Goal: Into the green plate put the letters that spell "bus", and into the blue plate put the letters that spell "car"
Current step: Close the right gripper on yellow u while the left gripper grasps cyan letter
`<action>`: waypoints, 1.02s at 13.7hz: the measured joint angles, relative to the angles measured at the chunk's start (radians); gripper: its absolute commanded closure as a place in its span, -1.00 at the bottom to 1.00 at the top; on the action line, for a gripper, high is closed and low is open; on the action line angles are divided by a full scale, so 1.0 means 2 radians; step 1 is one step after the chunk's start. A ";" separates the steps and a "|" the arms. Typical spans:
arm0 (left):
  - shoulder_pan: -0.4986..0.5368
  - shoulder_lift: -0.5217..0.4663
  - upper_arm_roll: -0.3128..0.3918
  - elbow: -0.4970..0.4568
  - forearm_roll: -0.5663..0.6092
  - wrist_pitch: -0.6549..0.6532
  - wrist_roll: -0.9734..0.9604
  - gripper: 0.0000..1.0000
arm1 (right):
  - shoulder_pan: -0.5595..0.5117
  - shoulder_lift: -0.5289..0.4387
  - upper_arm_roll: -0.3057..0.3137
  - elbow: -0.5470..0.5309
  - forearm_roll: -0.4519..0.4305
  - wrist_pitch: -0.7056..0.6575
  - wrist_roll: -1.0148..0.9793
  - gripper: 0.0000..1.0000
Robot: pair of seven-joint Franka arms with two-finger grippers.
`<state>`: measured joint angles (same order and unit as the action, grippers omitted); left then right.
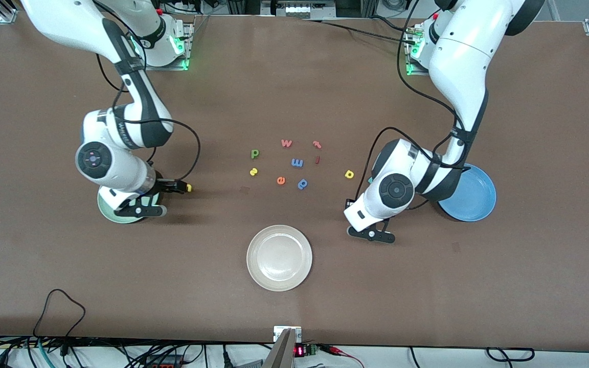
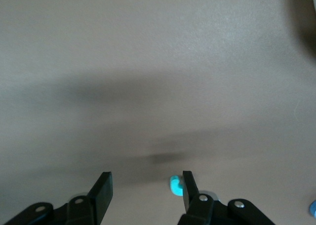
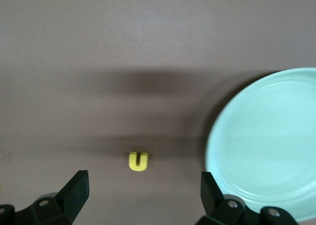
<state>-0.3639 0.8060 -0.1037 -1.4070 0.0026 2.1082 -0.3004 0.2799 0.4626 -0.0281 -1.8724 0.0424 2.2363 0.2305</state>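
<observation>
My right gripper is to close on the outer sides [image 1: 188, 188] [image 3: 138, 162] of the yellow "u" beside the green plate, because "bus" needs that letter.
My left gripper [image 2: 146, 179] hangs low over the table beside the blue plate [image 1: 471, 194]. Its jaws are open, and a small teal letter [image 2: 175, 185] lies on the table just beyond one finger [image 2: 189, 184]; the other finger stands well apart from it. My right gripper [image 3: 143, 183] is open over bare table at the edge of the green plate [image 3: 266, 141], with the yellow "u" [image 3: 138, 160] just ahead of its fingertips. The yellow "a" [image 1: 349, 174], the yellow "s" [image 1: 253, 171] and the dark green "p" shape [image 1: 255, 153] lie loose mid-table.
A red "w" [image 1: 286, 143], a small red "r" [image 1: 317, 144], a red bar [image 1: 317, 159], a blue "m" [image 1: 297, 162], an orange "e" [image 1: 280, 180] and a blue "p" [image 1: 302, 183] lie among them. A cream-white plate [image 1: 279, 257] sits nearer the front camera.
</observation>
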 measured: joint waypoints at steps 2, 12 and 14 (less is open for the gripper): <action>-0.006 0.010 0.000 0.000 -0.019 0.003 -0.006 -0.27 | 0.005 0.012 0.000 -0.003 0.000 0.016 0.020 -1.00; -0.024 0.032 0.000 -0.003 -0.034 0.014 -0.010 -0.13 | 0.021 0.054 0.000 -0.003 0.000 0.037 0.100 -0.53; -0.024 0.032 0.001 -0.003 -0.034 0.014 -0.010 -0.04 | 0.021 0.054 0.000 -0.003 0.000 0.037 0.100 -0.27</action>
<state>-0.4125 0.8696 -0.1020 -1.4128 -0.0654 2.1362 -0.3205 0.3223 0.5706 -0.0284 -1.8790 0.0424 2.3104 0.4308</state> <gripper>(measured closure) 0.432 0.154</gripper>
